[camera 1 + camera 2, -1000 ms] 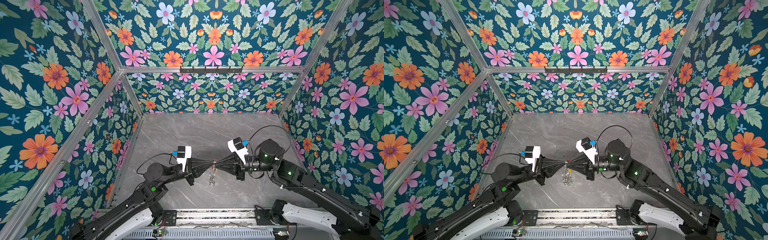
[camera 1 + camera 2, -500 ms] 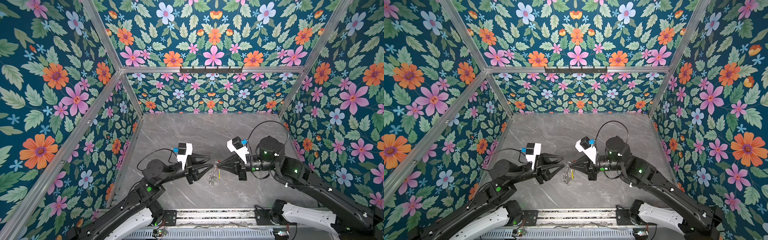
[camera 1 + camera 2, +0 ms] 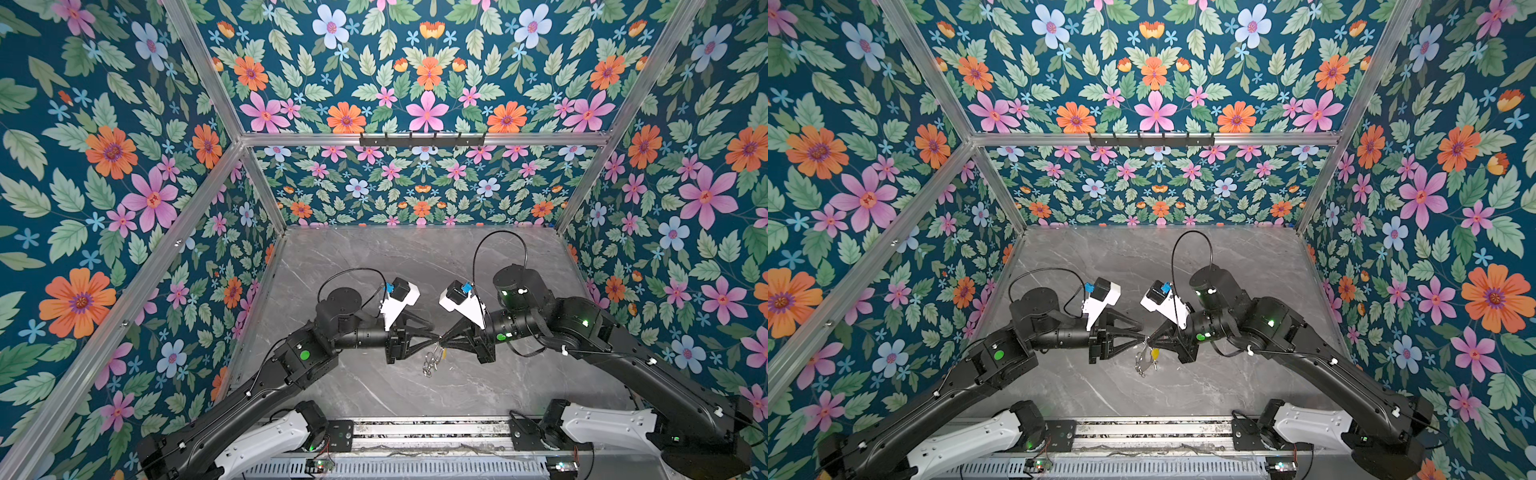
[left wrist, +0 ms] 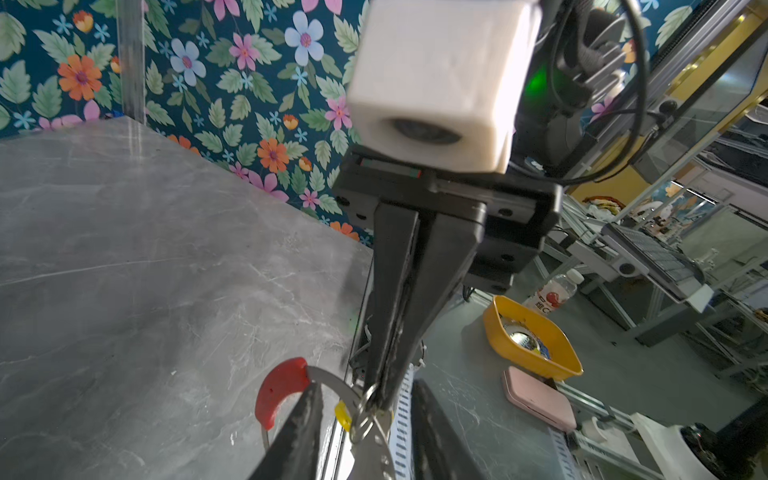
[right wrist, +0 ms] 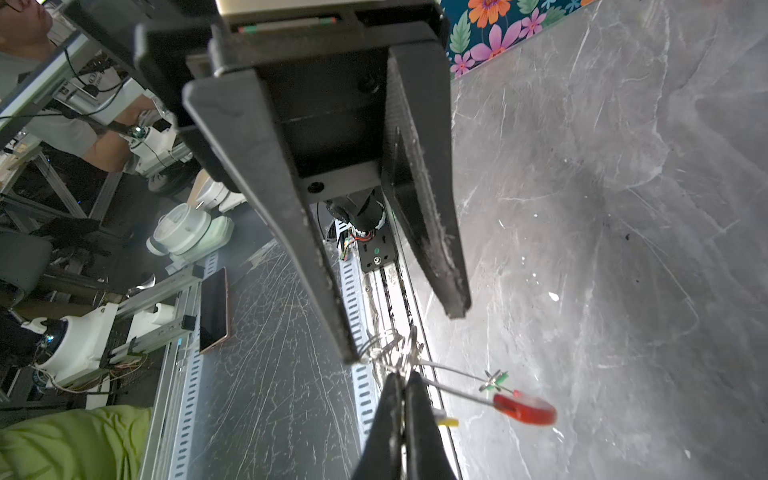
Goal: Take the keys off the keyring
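Note:
The keyring's rim beside the yellow key is held shut in my right gripper, so next my left gripper takes over there while my right gripper takes the yellow key point(image 3: 1155, 354).
In both top views the keyring point(image 3: 432, 360) hangs just above the table between my two grippers, which meet tip to tip. My right gripper point(image 5: 402, 380) is shut on the ring's rim, by a bunch of small silver loops point(image 5: 386, 347). The ring's red segment point(image 5: 524, 409) sticks out to one side. Next to it is the key with the green tag point(image 5: 496, 380), and the yellow key point(image 5: 446, 422) shows by the right fingers. My left gripper point(image 4: 365, 388) is open, its fingers point(image 4: 299, 432) either side of the rim, both clear of the red segment point(image 4: 276, 388).
The grey marble table point(image 3: 395, 266) has flowered walls on three sides and a metal rail point(image 3: 415, 432) along its front edge. Beyond that edge, in the left wrist view, a yellow bowl point(image 4: 494, 328) and a pink case point(image 4: 536, 399) lie on a lower surface.
My left gripper was shut at the ring, then opened and drew back to the left. Now it has come back to the ring with its jaws narrower but still apart. The right gripper stayed shut.

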You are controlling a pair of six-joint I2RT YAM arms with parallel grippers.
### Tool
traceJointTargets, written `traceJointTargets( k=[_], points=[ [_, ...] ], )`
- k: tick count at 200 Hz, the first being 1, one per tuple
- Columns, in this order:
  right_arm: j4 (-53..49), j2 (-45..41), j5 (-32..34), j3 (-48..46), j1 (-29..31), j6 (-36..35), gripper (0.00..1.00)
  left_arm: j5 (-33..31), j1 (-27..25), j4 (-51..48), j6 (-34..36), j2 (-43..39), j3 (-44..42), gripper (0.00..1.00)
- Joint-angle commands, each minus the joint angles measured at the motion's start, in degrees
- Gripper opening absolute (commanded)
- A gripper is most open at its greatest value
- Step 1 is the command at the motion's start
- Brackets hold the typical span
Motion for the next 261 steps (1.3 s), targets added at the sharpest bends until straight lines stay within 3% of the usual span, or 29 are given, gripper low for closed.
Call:
traceJointTargets(
  k=[1, 32, 70, 127, 171, 203, 229, 261],
  points=[
    [-1.62, 0.25, 0.15, 0.80, 0.06, -1.69, 0.00, 3.74, 0.03, -2.22, 1.89, 0.99, 0.93, 0.37],
    [-2.01, 0.50, 0.58, 1.43, 0.04, -1.83, 0.00, 5.23, 0.02, -2.51, 2.29, 2.03, 1.37, 0.35],
    [-2.34, 0.85, 1.50, 1.59, 0.10, -2.07, 0.00, 6.71, 0.03, -1.34, 2.18, 2.34, 1.40, 0.19],
    [-2.23, 1.45, 2.64, 1.68, 0.06, -2.08, 0.00, 8.29, 0.00, -1.01, 2.06, 3.73, 2.09, 0.15],
    [-1.51, 1.75, 3.53, 1.94, 0.10, -1.54, 0.00, 8.78, 0.03, -0.25, 2.01, 4.09, 1.81, 0.00],
    [1.20, 1.25, 4.77, 1.47, 0.10, -0.39, 0.00, 6.28, 0.02, 2.23, 1.67, 2.58, 0.37, 0.00],
    [7.82, -2.03, 7.27, -1.63, 0.27, 1.47, 0.37, 2.21, 0.03, 8.17, 0.81, -1.28, -2.68, 0.00],
    [23.98, -10.70, 14.06, -11.32, 1.86, 4.33, 0.49, -3.24, 0.01, 16.55, -0.09, -6.07, -7.33, 0.00]
  ],
)
